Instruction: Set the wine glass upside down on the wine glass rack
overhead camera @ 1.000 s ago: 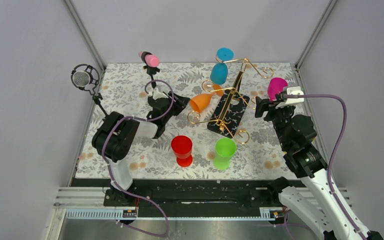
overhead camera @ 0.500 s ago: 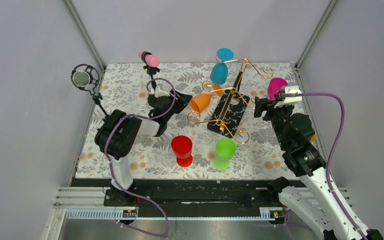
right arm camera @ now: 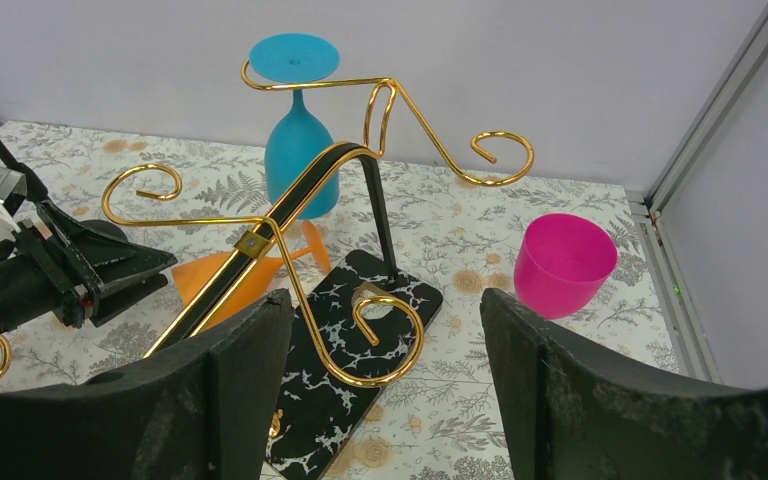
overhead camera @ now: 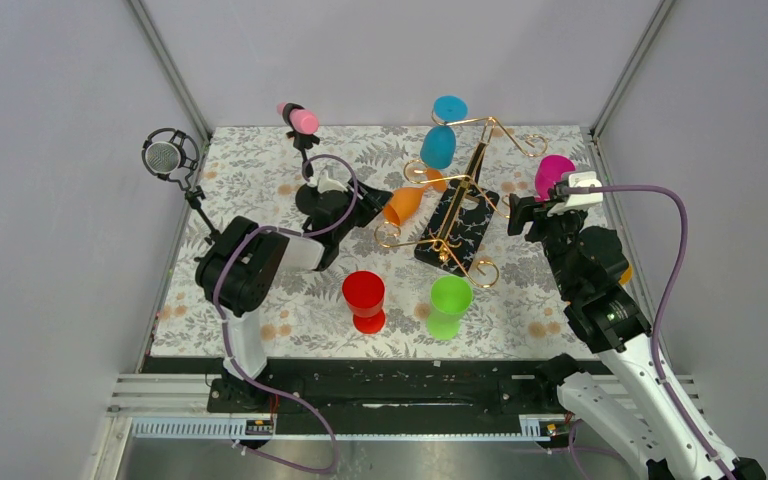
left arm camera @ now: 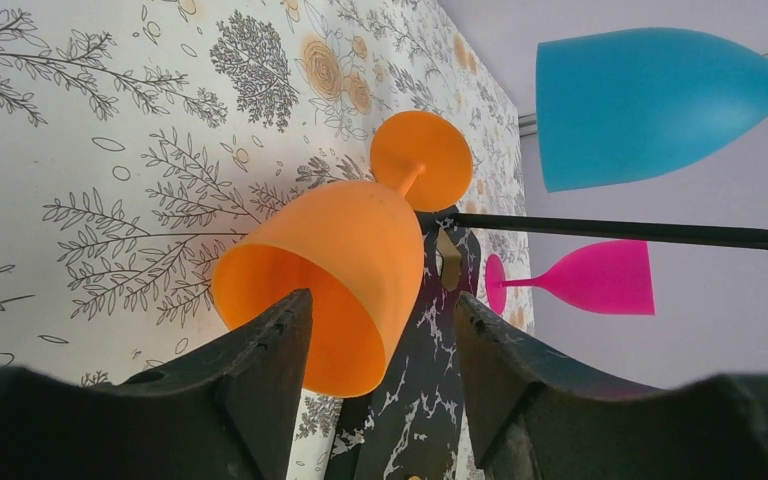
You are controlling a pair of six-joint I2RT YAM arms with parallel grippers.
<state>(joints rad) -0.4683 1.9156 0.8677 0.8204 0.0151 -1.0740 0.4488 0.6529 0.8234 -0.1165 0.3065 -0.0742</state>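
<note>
The orange glass's foot lies under the rack's gold arm, so next my left gripper pinches the bowl's rim (left arm camera: 377, 367) and pulls the glass clear before I lift it.
An orange wine glass (overhead camera: 402, 204) lies on its side on the table, foot toward the wine glass rack (overhead camera: 457, 212). My left gripper (overhead camera: 373, 203) is open at the bowl's mouth. In the left wrist view the orange glass (left arm camera: 330, 270) lies just ahead of that gripper (left arm camera: 385, 345), with its rim behind the left fingertip (left arm camera: 275, 350). A blue glass (overhead camera: 439, 146) hangs upside down on a far arm of the rack. My right gripper (overhead camera: 523, 213) is open, empty and just right of the rack; in its wrist view the jaws (right arm camera: 385, 390) frame the black base (right arm camera: 345, 375).
A red glass (overhead camera: 364, 296) and a green glass (overhead camera: 450, 302) stand near the front edge. A pink glass (overhead camera: 554, 175) stands at the back right, behind the right gripper. Two microphones on stands, a grey one (overhead camera: 165, 157) and a pink one (overhead camera: 300, 118), are at the back left.
My left gripper has moved right, up to the mouth of the orange glass, with its jaws a little wider. The right arm has barely moved.
</note>
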